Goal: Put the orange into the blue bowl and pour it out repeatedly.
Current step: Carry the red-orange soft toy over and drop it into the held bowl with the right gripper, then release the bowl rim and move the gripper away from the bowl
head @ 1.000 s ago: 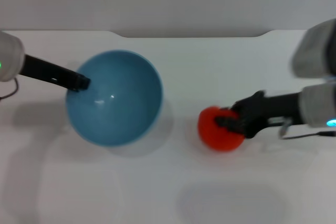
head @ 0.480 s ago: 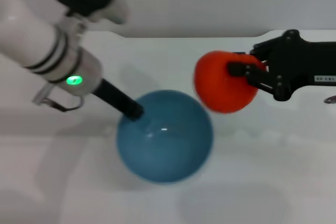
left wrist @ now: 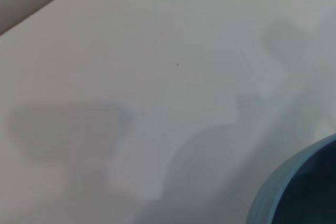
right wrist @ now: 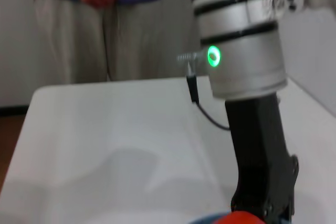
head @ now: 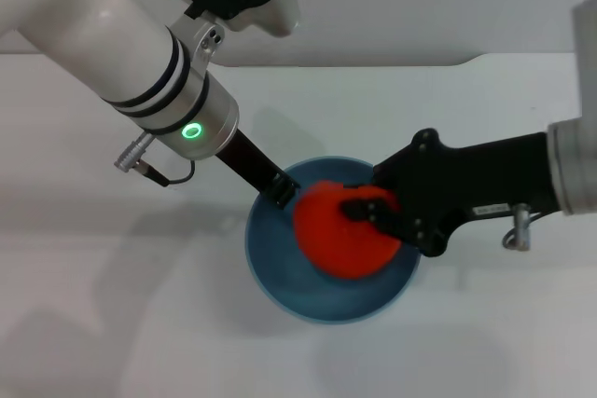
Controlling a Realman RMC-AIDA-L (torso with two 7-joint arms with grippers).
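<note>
The robot's left gripper needs to release the blue bowl on the white table (head: pixel 351 295) under the bowl's near side, slightly closer to the robot.
The light-blue bowl (head: pixel 280 277) stands a little right of the table's middle in the head view. My left gripper (head: pixel 282 190) is shut on its far-left rim. The red-orange orange (head: pixel 331 235) is over the bowl's opening, and my right gripper (head: pixel 366 221), reaching in from the right, is shut on it. The orange does not touch the bowl's bottom. The left wrist view shows only an arc of the bowl rim (left wrist: pixel 286 190). In the right wrist view a sliver of the orange (right wrist: pixel 247 217) shows below my left gripper (right wrist: pixel 265 198).
The white table (head: pixel 112 323) runs to a notched far edge (head: pixel 336 64). My left arm (head: pixel 140 62) crosses the table's left half above it. A person (right wrist: pixel 94 3) stands beyond the table's end in the right wrist view.
My left arm has carried the bowl from the table's left to right of the middle. My right gripper lifted the orange off the table and has brought it over the bowl's opening.
</note>
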